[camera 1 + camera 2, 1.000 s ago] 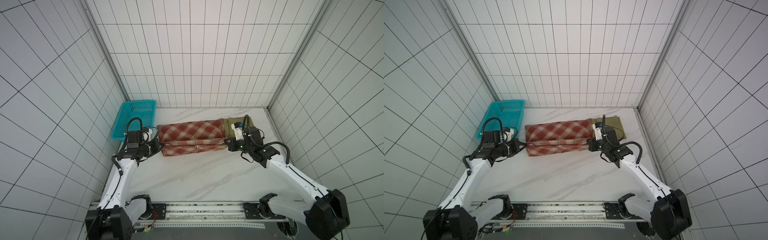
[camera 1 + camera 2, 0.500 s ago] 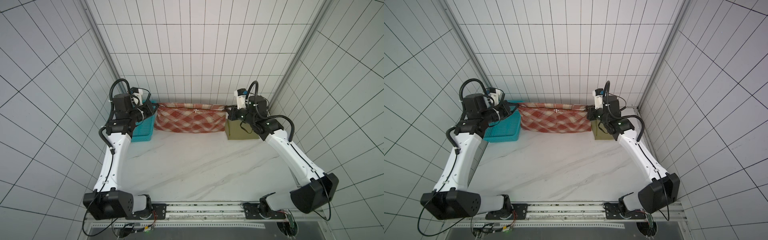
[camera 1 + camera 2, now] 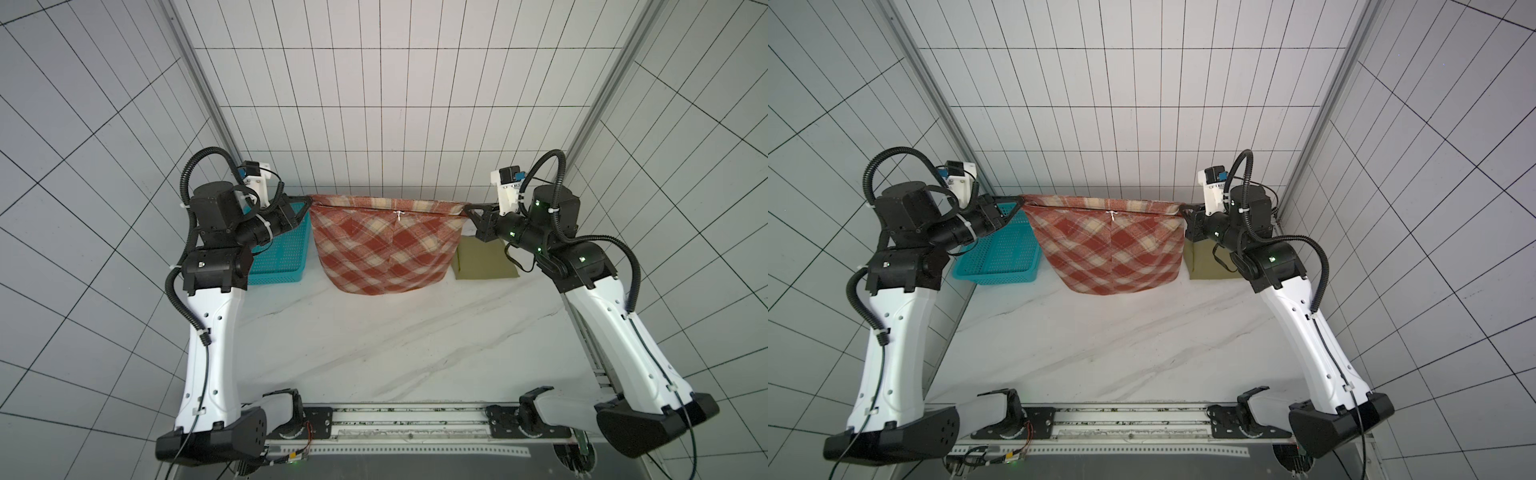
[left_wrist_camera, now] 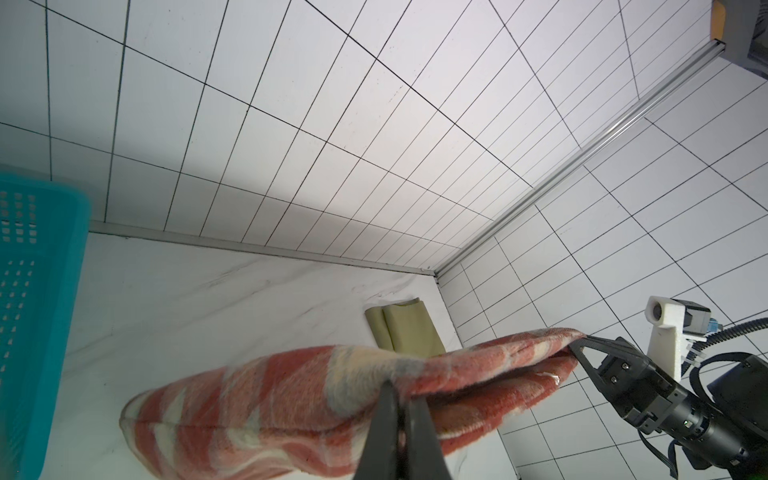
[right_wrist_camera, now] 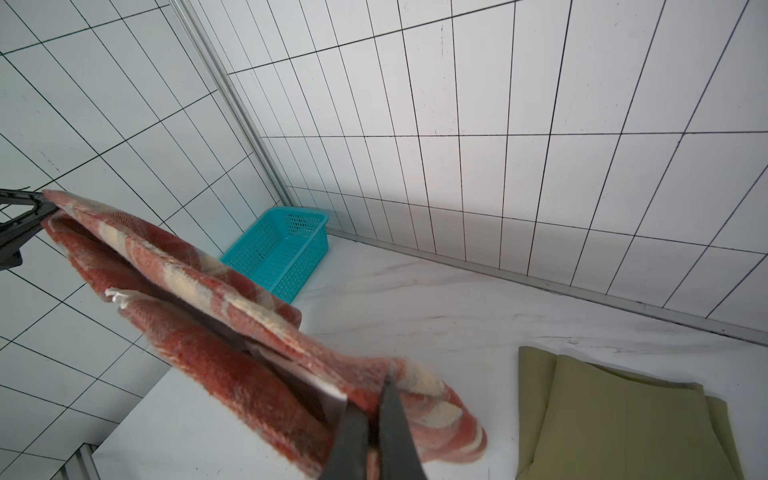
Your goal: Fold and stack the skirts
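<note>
The plaid skirt's waistband, still stretched high above the table, will have its corner released by my left gripper, to rest on the bare marble [image 3: 347, 361] near the front rail.
The red-and-cream plaid skirt [image 3: 386, 245] [image 3: 1113, 249] hangs in the air over the back of the table, stretched by its waistband between both grippers, small white bow facing front. My left gripper [image 3: 309, 202] [image 3: 1021, 201] [image 4: 399, 390] is shut on the waistband's left end. My right gripper [image 3: 465, 210] [image 3: 1181, 210] [image 5: 378, 390] is shut on its right end. Folded flat, the olive-khaki skirt [image 3: 484, 259] [image 3: 1206, 262] [image 5: 623, 424] lies on the table at the back right, under my right wrist.
A teal perforated basket [image 3: 282, 253] [image 3: 1000, 253] [image 5: 282, 249] stands at the back left, beside and partly beneath my left arm. The tiled back wall is close behind the hanging skirt. White marble tabletop [image 3: 395, 345] stretches toward the front rail.
Both arms have risen and swung back, lifting the plaid skirt off the table. It lay as a flat strip a second ago and now hangs down from its waistband.
</note>
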You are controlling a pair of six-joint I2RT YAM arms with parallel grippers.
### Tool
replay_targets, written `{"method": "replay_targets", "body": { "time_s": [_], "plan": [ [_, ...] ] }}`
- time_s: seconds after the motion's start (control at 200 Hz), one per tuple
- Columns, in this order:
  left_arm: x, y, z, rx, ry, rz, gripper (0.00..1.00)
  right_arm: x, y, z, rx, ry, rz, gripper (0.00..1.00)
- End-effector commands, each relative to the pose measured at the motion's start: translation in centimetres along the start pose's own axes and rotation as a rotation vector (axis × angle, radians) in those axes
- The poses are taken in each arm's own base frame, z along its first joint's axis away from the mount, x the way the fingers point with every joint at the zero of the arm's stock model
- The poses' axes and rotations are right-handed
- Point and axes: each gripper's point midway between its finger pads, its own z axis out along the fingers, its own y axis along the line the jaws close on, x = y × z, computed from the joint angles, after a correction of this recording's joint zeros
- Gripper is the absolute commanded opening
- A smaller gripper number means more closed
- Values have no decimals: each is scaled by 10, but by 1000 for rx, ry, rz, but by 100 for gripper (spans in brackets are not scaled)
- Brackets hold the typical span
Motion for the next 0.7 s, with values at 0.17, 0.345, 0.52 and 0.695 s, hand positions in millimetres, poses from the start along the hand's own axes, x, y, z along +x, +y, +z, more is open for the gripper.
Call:
{"method": "replay_targets", "body": {
  "time_s": [0.17,0.345,0.52,0.695],
  "plan": [
    [-48,49,10,-150,-151,-17,0,-9,-76,17,281,30,-26,0],
    [-68,79,40,-177,-162,-38,0,-18,-101,59,276,54,-9,0],
    [-102,90,62,-185,-189,-27,0,-54,-121,91,271,20,-17,0],
    [-124,77,60,-165,-233,2,0,-87,-116,94,241,-33,-52,0]
  ]
}}
